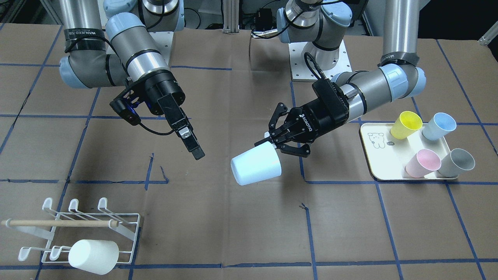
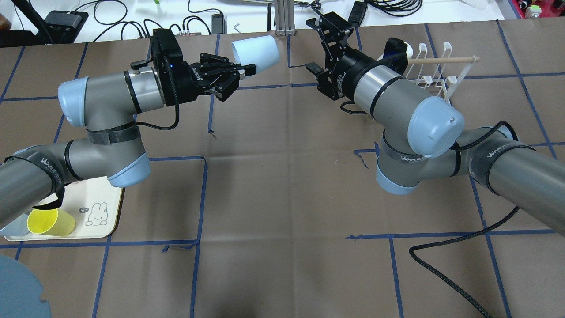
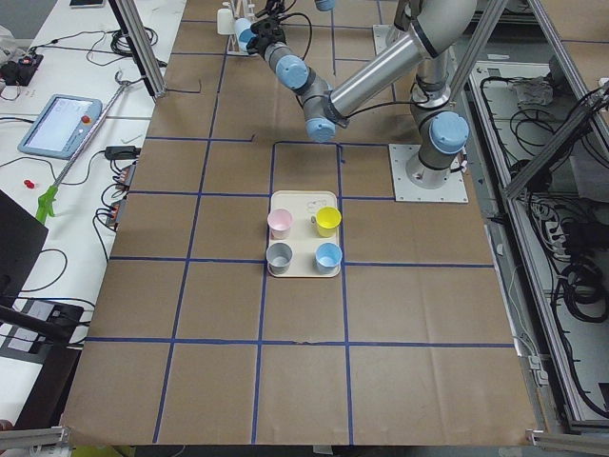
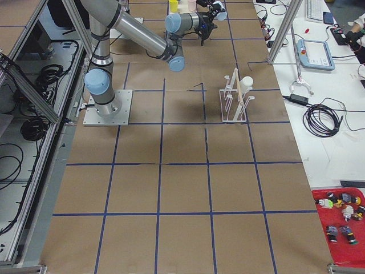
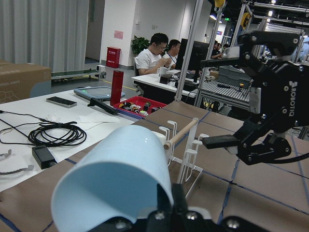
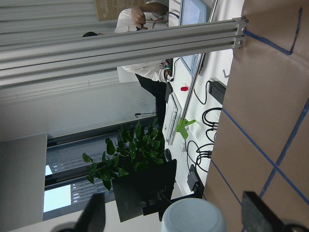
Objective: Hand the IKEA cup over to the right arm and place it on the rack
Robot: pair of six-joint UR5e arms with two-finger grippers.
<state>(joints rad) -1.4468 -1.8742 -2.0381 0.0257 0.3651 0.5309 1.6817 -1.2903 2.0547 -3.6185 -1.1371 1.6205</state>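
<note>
The pale blue cup will have my right gripper close around its bottom end [image 1: 241, 172] [image 6: 193, 218], at the opposite end from the one that my left gripper holds.
My left gripper [image 1: 273, 145] is shut on one end of a pale blue cup [image 1: 256, 167] and holds it on its side above the table. The cup also shows in the overhead view [image 2: 256, 53] and fills the left wrist view [image 5: 113, 179]. My right gripper [image 2: 315, 46] is open, its fingers spread wide, and faces the cup's free end with a gap between them. The right wrist view shows the cup's end [image 6: 193, 217] between its two fingers [image 6: 94, 213]. The white wire rack [image 1: 91, 227] with a wooden dowel stands on the table beyond the right arm.
A white cup [image 1: 93, 256] hangs on the rack's front prong. A cream tray [image 1: 379, 155] on the left arm's side holds yellow [image 1: 405, 125], blue [image 1: 439, 126], pink [image 1: 423, 163] and grey [image 1: 456, 162] cups. A black cable [image 2: 446, 260] trails near the right arm.
</note>
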